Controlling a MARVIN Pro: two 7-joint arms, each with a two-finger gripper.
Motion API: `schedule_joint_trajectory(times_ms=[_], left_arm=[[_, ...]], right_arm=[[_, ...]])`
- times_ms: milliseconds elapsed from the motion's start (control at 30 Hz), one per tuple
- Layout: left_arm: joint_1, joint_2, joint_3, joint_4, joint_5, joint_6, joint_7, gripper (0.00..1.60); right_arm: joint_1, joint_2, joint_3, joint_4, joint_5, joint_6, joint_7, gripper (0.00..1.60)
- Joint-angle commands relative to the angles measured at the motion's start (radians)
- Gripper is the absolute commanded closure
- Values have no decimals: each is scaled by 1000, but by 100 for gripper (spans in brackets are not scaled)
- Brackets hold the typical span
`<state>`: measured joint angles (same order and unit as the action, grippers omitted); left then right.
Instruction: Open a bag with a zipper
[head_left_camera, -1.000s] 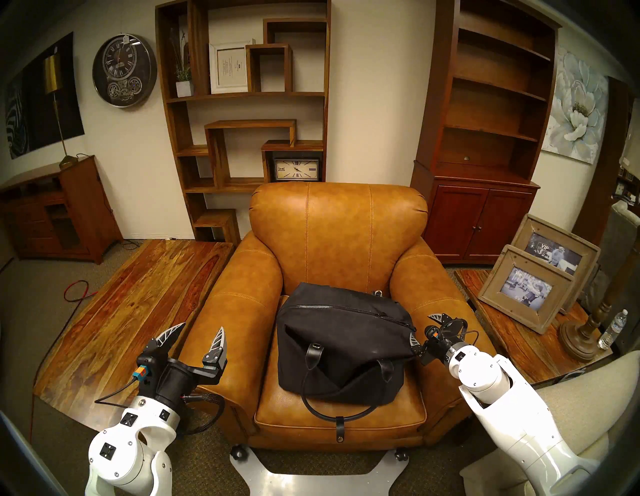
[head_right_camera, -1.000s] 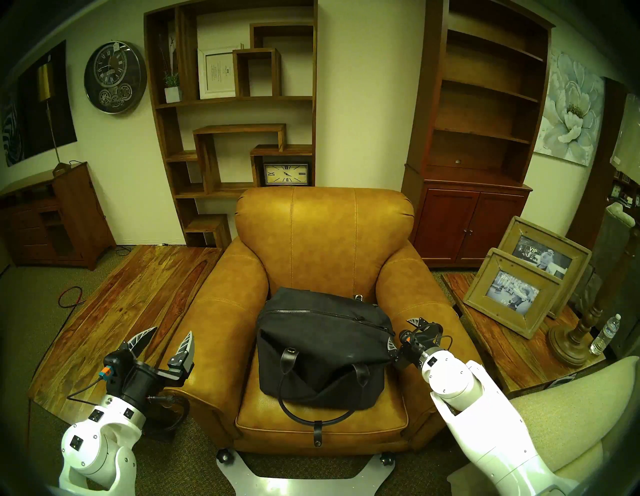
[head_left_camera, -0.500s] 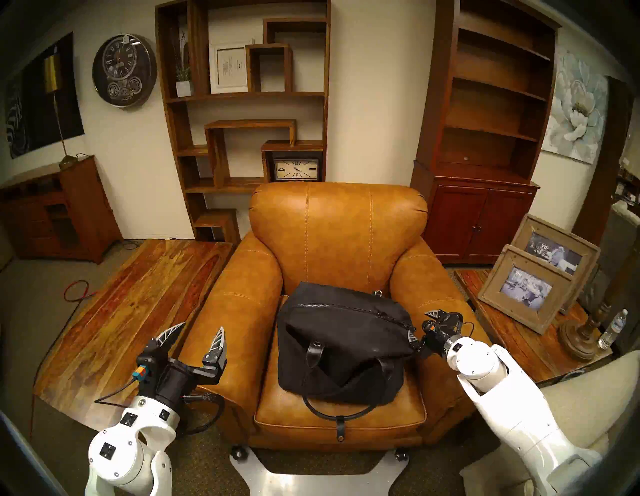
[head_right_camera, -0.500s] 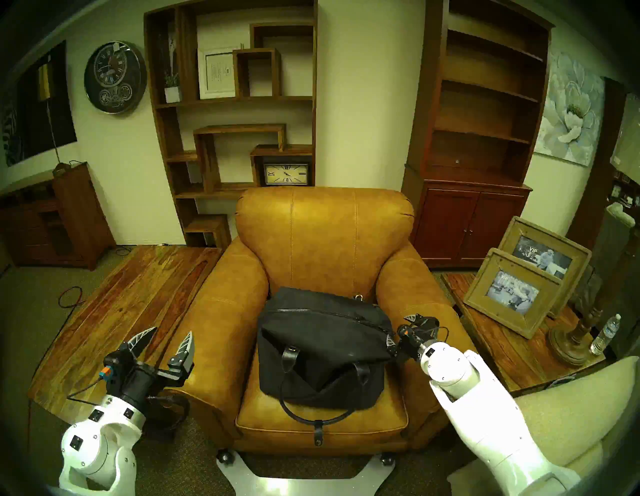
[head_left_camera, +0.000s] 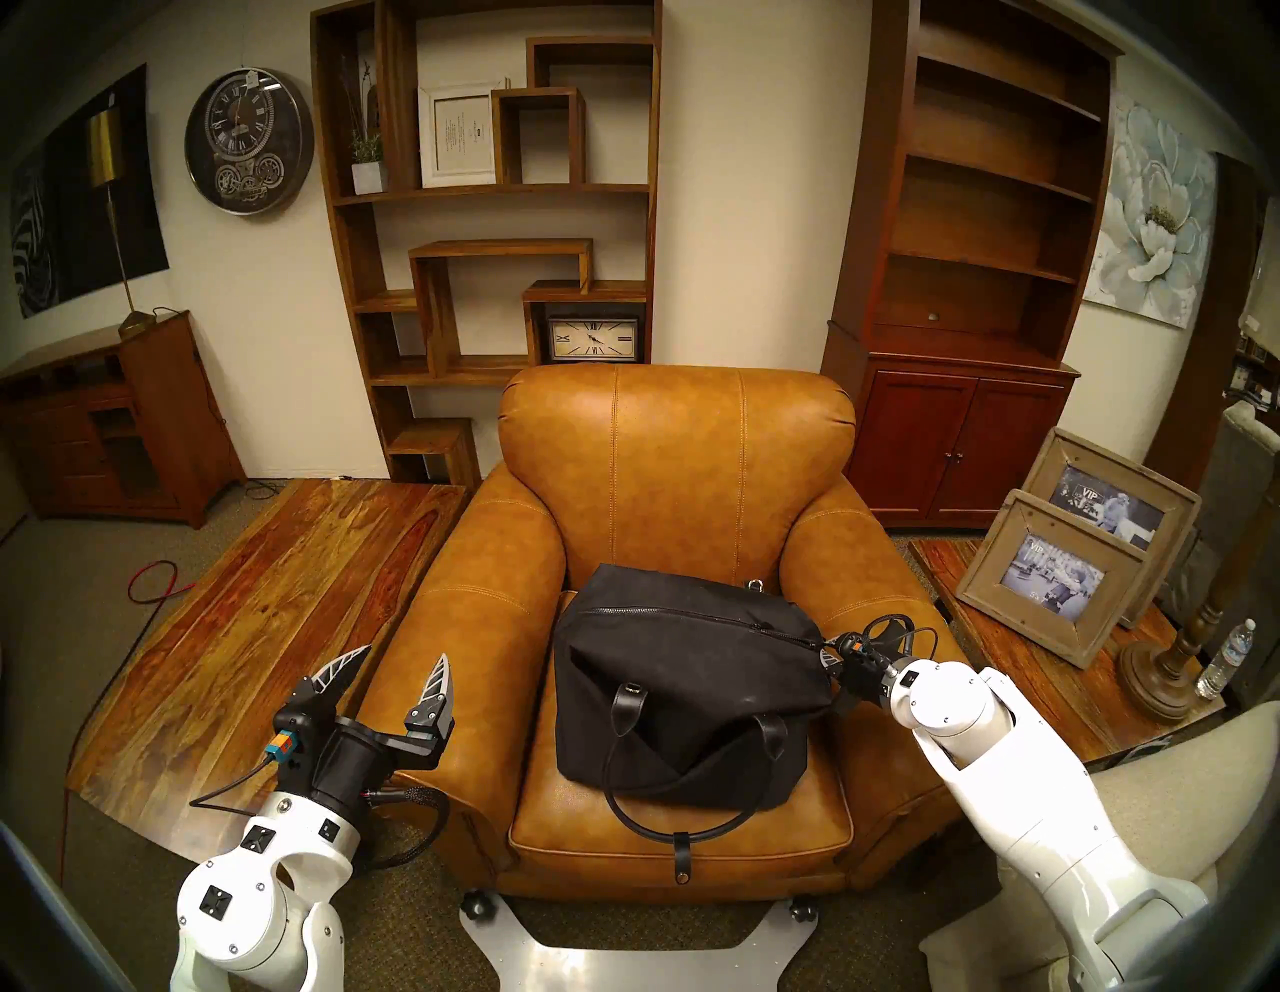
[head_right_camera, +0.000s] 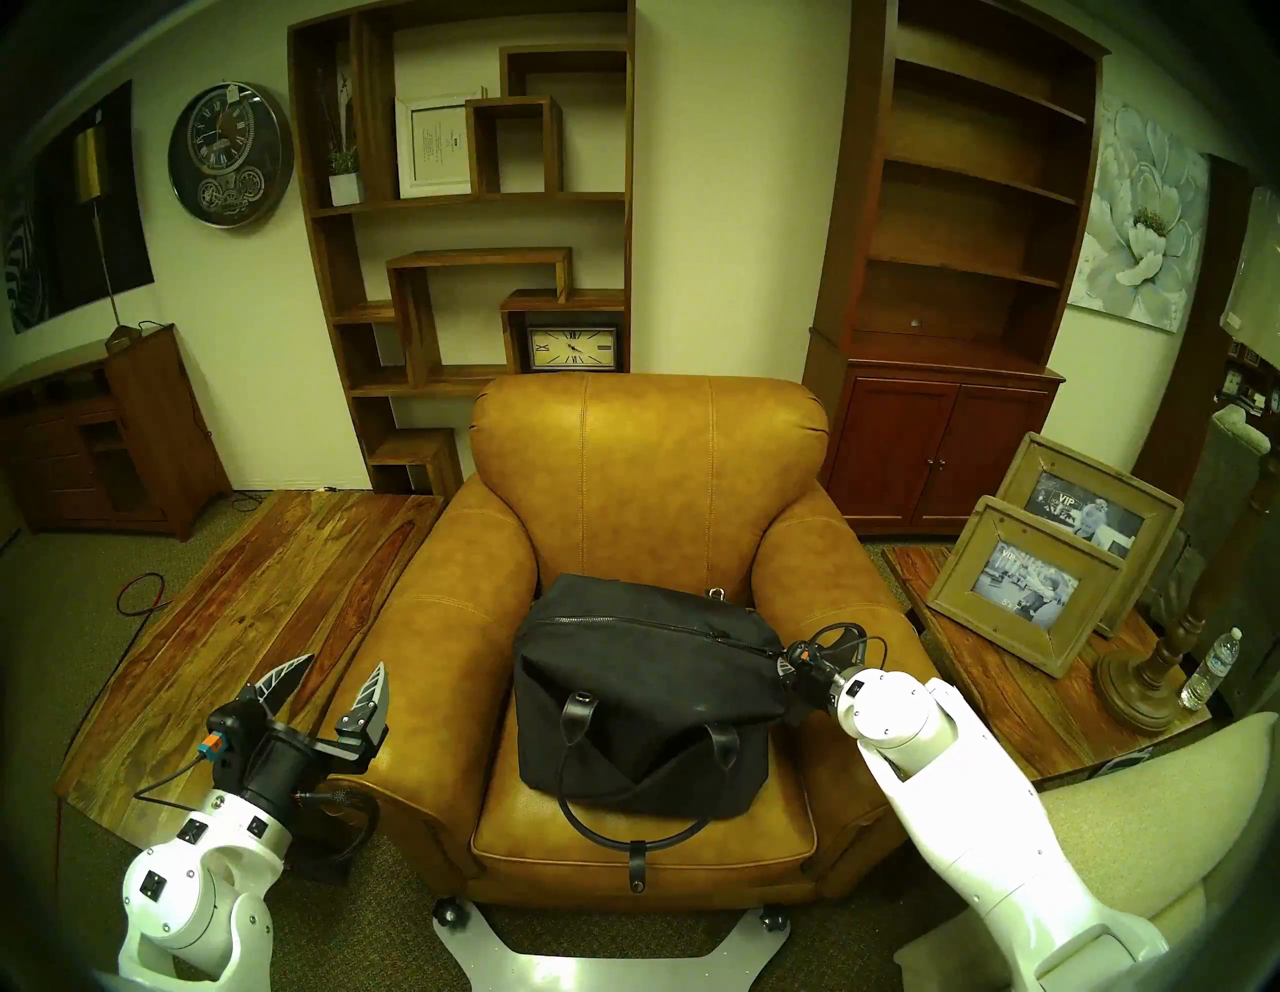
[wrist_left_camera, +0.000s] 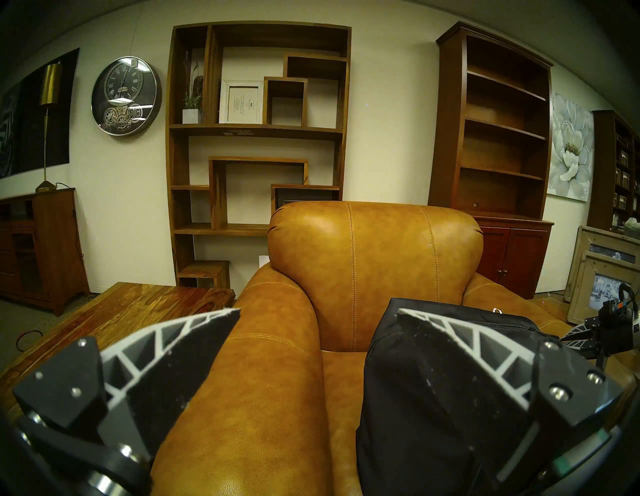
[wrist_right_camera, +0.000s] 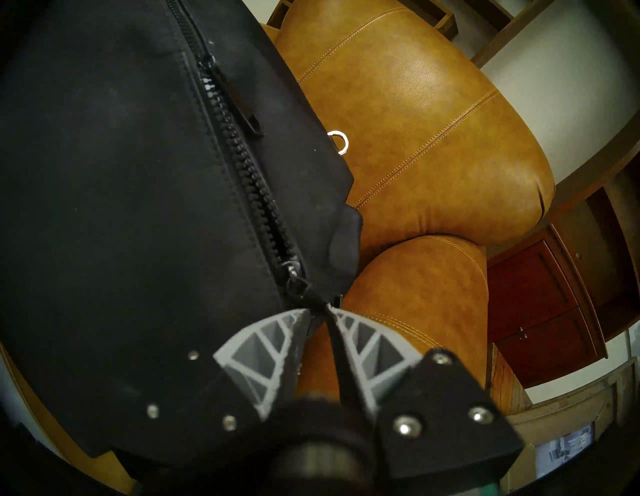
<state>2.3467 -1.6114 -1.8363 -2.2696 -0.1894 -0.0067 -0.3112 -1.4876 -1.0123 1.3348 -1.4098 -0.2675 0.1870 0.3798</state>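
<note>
The pull tab is pinched only at its end by my right gripper and sits crooked to the zipper, so next I open, line up with the zipper and grip the tab nearer its slider (wrist_right_camera: 294, 276).
A black fabric bag (head_left_camera: 686, 686) sits on the seat of a tan leather armchair (head_left_camera: 679, 471), its loop handles hanging over the front. The zipper (head_left_camera: 692, 613) runs closed across the bag's top. In the right wrist view the zipper (wrist_right_camera: 242, 173) ends at a black pull tab (wrist_right_camera: 334, 332), which lies pinched between my right gripper's fingers. My right gripper (head_left_camera: 828, 651) is at the bag's right end, shut on that tab. A second pull tab (wrist_right_camera: 239, 100) lies farther along the teeth. My left gripper (head_left_camera: 395, 665) hangs open and empty over the chair's left armrest.
A low wooden table (head_left_camera: 277, 609) stands left of the chair. On the right, a side table holds two picture frames (head_left_camera: 1053, 575), a lamp base (head_left_camera: 1163, 672) and a water bottle (head_left_camera: 1226, 658). A pale cushion (head_left_camera: 1177, 796) lies under my right arm.
My right gripper moved left to the bag's right end and closed its fingers on the zipper pull tab. The left arm and the bag have not moved.
</note>
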Motion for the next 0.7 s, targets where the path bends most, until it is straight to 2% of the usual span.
schedule_joint_trajectory(times_ms=[0, 67, 100, 300, 400, 533, 567, 600, 633, 667], left_arm=[[1, 2, 0, -23, 1, -1, -2, 0], [1, 2, 0, -24, 1, -1, -2, 0], [1, 2, 0, -23, 1, -1, -2, 0], [1, 2, 0, -24, 1, -1, -2, 0], [1, 1, 0, -24, 2, -1, -2, 0], [1, 1, 0, -24, 2, -1, -2, 0], [1, 1, 0, -24, 2, -1, -2, 0], [1, 1, 0, -24, 2, -1, -2, 0], [1, 1, 0, -24, 2, -1, -2, 0], [1, 1, 0, -24, 1, -1, -2, 0]], right_arm=[[8, 17, 0, -30, -23, -31, -21, 112], [-13, 12, 9, -36, -29, -43, -57, 140], [-22, 13, 10, -39, -43, -50, -80, 160], [-70, 2, 44, -36, -47, -70, -162, 160], [-88, 9, 48, -45, -45, -70, -162, 160], [-106, 8, 56, -45, -38, -109, -173, 160], [-108, 6, 61, -51, -27, -114, -166, 125], [-109, 4, 65, -60, -19, -111, -158, 99], [-110, 5, 66, -67, -18, -111, -155, 92], [-110, 6, 68, -73, -14, -109, -148, 91]])
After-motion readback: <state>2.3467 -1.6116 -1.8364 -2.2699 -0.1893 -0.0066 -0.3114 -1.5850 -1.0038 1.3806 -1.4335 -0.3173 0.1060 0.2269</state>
